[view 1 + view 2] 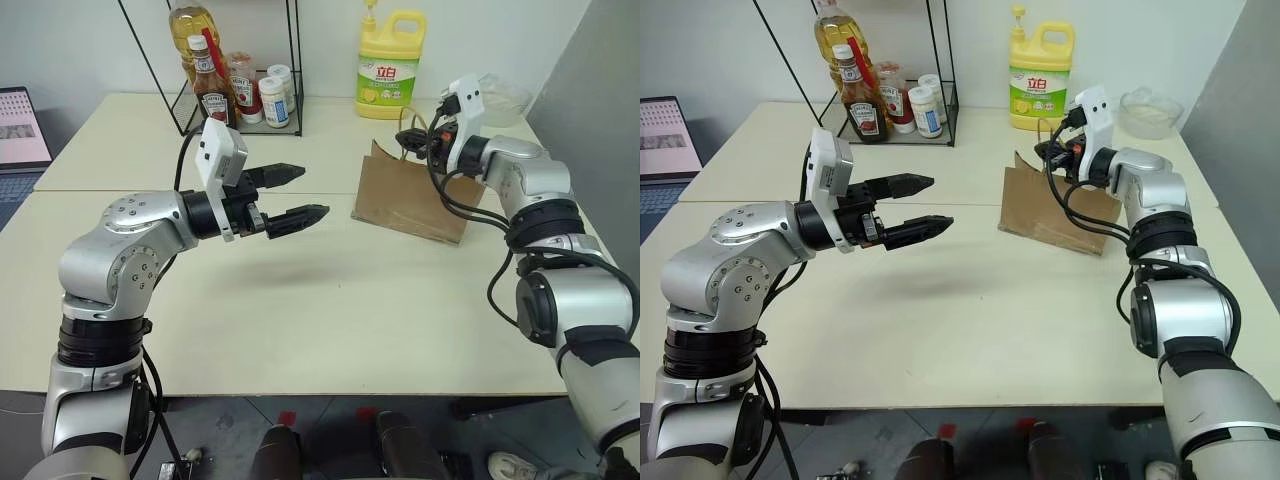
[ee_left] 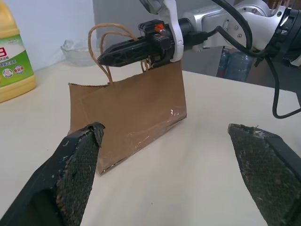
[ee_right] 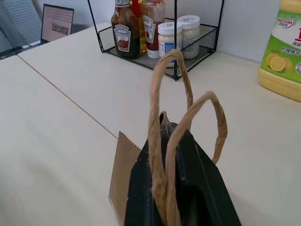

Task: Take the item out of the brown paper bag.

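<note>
I can see the tan cord handles looped around my right gripper's shut fingers, so I will open that gripper and pinch a cord [image 3: 218, 151] before I bring the bag toward my left gripper.
The brown paper bag [image 1: 410, 205] stands crumpled at the table's far right. Its two tan cord handles [image 2: 101, 37] loop up at its top. My right gripper [image 1: 405, 140] reaches level over the bag's top edge and is shut on the handles; in the right wrist view the cords [image 3: 162, 141] run down between its closed black fingers. My left gripper [image 1: 312, 192] hovers open over the middle of the table, pointing at the bag and well apart from it, with nothing between its fingers [image 2: 80, 160]. The bag is visible.
A yellow detergent jug [image 1: 388, 62] stands behind the bag. A black wire rack [image 1: 240, 95] with sauce bottles and jars sits at the back left. A glass bowl [image 1: 1150, 110] is at the back right. A laptop [image 1: 20, 130] lies at the far left.
</note>
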